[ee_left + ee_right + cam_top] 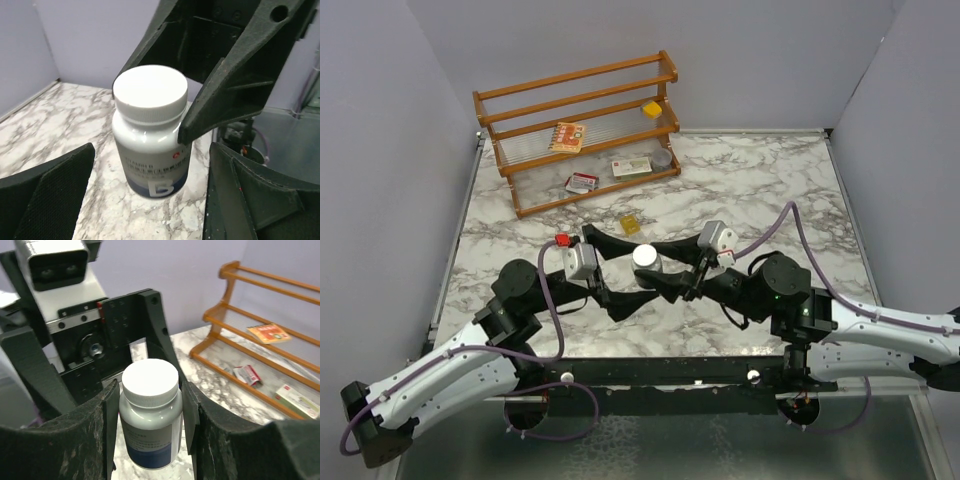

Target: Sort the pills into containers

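My right gripper should set the pill bottle on the marble table (pixel 699 259) beneath it, well before the round clear plastic tub.
A pill bottle (pixel 646 258) with a white cap and grey body is held upright above the marble table (pixel 770 190) between both arms. My right gripper (pixel 657 264) is shut on it; in the right wrist view its pads (pixel 111 412) press the sides of the bottle (pixel 150 415). My left gripper (pixel 150 200) is open wide, and the bottle (pixel 150 145) stands between its fingers (pixel 55 195) without touching them. A small yellow patch (pixel 631 225), part of a small clear box, lies on the table behind the bottle. The clear part of that small box does not show.
A wooden rack (pixel 520 95) stands at the back left. It holds an orange packet (pixel 566 136), a red-and-white box (pixel 582 182), a white box (pixel 631 167), a round clear plastic tub (pixel 662 157) and a yellow cube (pixel 652 108). Grey walls enclose the table.
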Tool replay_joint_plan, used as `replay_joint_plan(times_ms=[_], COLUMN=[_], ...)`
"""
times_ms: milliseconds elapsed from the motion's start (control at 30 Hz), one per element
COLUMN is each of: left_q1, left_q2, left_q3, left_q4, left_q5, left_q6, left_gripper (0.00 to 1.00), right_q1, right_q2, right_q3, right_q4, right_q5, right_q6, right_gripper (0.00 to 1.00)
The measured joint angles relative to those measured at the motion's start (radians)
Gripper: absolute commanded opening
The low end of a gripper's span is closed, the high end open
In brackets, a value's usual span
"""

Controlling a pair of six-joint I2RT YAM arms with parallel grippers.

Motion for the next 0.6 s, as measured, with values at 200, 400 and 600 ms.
replay_joint_plan(times_ms=[200,400,600], left_q1=[0.000,0.000,0.000], left_q2=[-0.071,-0.171,-0.200], left_q3=[-0.026,-0.097,-0.120], left_q4=[-0.084,-0.126,-0.130], left_q5=[-0.215,-0.383,-0.460], left_q6=[0.012,0.008,0.009], left_gripper=[0.99,0.99,0.99], right_q1=[0.000,-0.022,-0.239], right_q2=[0.023,0.130,0.245], right_q3=[-0.087,-0.266,-0.429], right_q4=[0.179,0.498,0.757], right_q5=[0.208,0.370,0.350], right_q6=[-0.053,-0.190,-0.169], right_gripper=[0.01,0.01,0.01])
